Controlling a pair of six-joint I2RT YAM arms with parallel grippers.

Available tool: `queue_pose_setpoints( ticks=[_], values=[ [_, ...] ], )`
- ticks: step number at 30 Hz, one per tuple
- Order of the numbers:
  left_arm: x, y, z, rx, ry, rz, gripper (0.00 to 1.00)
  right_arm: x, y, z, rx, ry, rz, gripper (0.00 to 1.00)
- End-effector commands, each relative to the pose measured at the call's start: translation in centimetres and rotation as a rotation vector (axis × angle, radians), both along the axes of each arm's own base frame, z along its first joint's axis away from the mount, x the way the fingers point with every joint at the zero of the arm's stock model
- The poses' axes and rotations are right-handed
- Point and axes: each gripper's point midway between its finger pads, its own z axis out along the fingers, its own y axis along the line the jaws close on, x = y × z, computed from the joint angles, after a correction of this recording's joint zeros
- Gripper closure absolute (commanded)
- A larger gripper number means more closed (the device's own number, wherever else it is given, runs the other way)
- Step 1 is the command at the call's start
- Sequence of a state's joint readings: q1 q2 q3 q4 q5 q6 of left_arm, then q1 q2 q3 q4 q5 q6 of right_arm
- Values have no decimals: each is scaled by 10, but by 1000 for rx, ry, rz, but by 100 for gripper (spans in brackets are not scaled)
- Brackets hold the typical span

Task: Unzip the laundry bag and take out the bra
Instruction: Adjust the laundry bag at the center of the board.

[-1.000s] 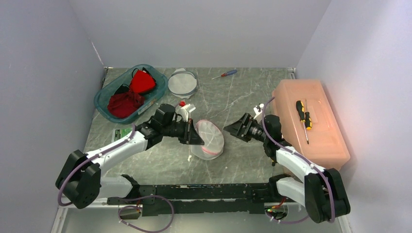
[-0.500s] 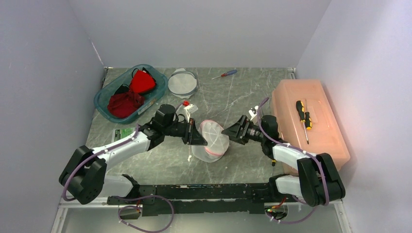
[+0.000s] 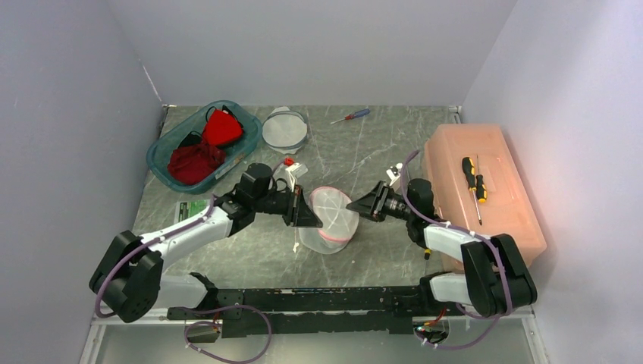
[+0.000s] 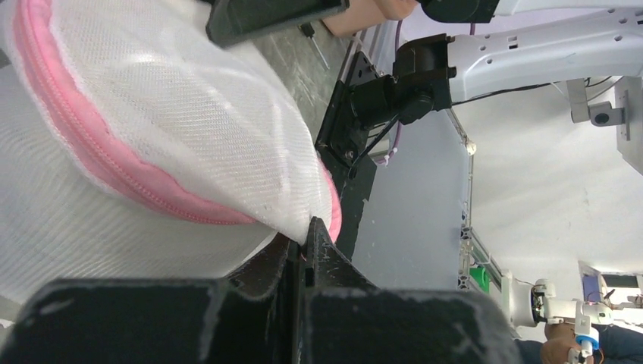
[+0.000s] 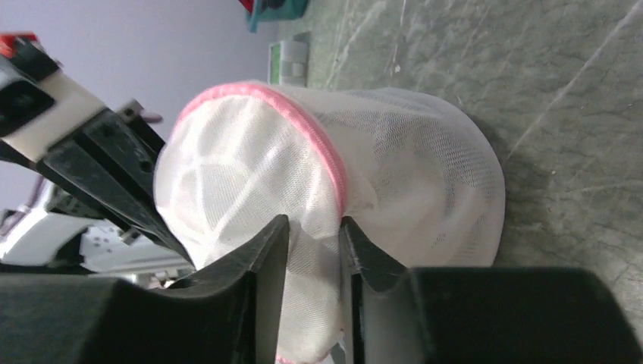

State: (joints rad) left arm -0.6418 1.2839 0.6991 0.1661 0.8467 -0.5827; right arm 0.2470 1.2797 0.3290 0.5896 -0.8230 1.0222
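The zipper pull on the bag's pink piece is out of sight, so my right gripper should hold the bag while my left gripper lets go of its edge [image 3: 334, 240].
The laundry bag [image 3: 330, 216] is a round white mesh pouch with a pink zipper band, held up off the table's middle. My left gripper [image 3: 312, 218] is shut on its left edge, the fingertips pinching mesh beside the pink band [image 4: 309, 235]. From the right, my right gripper [image 3: 353, 205] has its fingers either side of a fold of the bag [image 5: 250, 167], pressing the mesh right by the pink seam [image 5: 313, 231]. The bag's zipper pull does not show. The bra is hidden from every view.
A teal bin [image 3: 157, 154] holding red garments [image 3: 220, 127] stands at the back left. To the right of it is a second round mesh pouch [image 3: 285, 127], then a small screwdriver [image 3: 351, 116]. An orange box [image 3: 508, 220] on the right carries a yellow-black screwdriver [image 3: 474, 182].
My right gripper moved left to the bag and its jaws narrowed onto a fold of mesh. The left gripper lifted the bag slightly and kept its grip.
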Motion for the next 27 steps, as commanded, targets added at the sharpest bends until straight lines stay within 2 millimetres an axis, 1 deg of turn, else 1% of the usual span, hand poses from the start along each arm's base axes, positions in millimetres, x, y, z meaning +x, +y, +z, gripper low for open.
queue_pose_setpoints(
  ticks=[1,3,4,5,6,7,8,9,12,14,16,18,20,21,22,23,24,25,27],
  values=[
    [6,5,8,9,-68,47,96,-2,8,46,86,-139,57,76],
    [13,8,7,42,-73,96,93,-4,7,54,75,-167,53,88],
    [18,10,7,60,-78,127,88,-4,5,54,58,-167,46,95],
    [24,12,8,76,-80,160,82,-4,4,55,40,-176,38,100],
    [30,14,10,91,-84,193,75,-3,2,56,19,-190,22,100],
    [36,15,13,96,-93,220,67,-2,0,57,0,-200,7,100],
    [41,18,12,116,-86,245,61,0,-3,58,-18,-209,-14,100],
    [48,19,14,126,-89,273,59,2,-6,59,-36,-222,-43,100],
    [68,17,21,140,-103,327,61,11,-17,64,-61,-246,-167,100],
    [83,13,27,154,-115,339,58,15,-21,71,-63,-263,-245,100],
    [102,11,31,193,-128,379,48,16,-21,78,-70,-279,-318,100],
    [120,13,33,228,-108,438,38,14,-16,83,-77,-283,-376,100],
    [134,22,36,265,-62,525,28,11,-9,86,-47,-262,-428,100],
    [135,25,39,267,-35,564,26,12,-9,87,-21,-246,-454,100],
    [134,31,41,266,-5,608,21,13,-9,86,0,-224,-480,100],
    [130,36,42,258,23,649,18,15,-9,84,12,-202,-499,100],
    [124,44,43,236,62,699,8,18,-11,82,20,-179,-528,100],
    [116,50,44,208,99,741,6,20,-13,81,34,-160,-551,100],
    [100,69,37,164,179,844,6,22,-16,76,61,-121,-587,100]
  ],
)
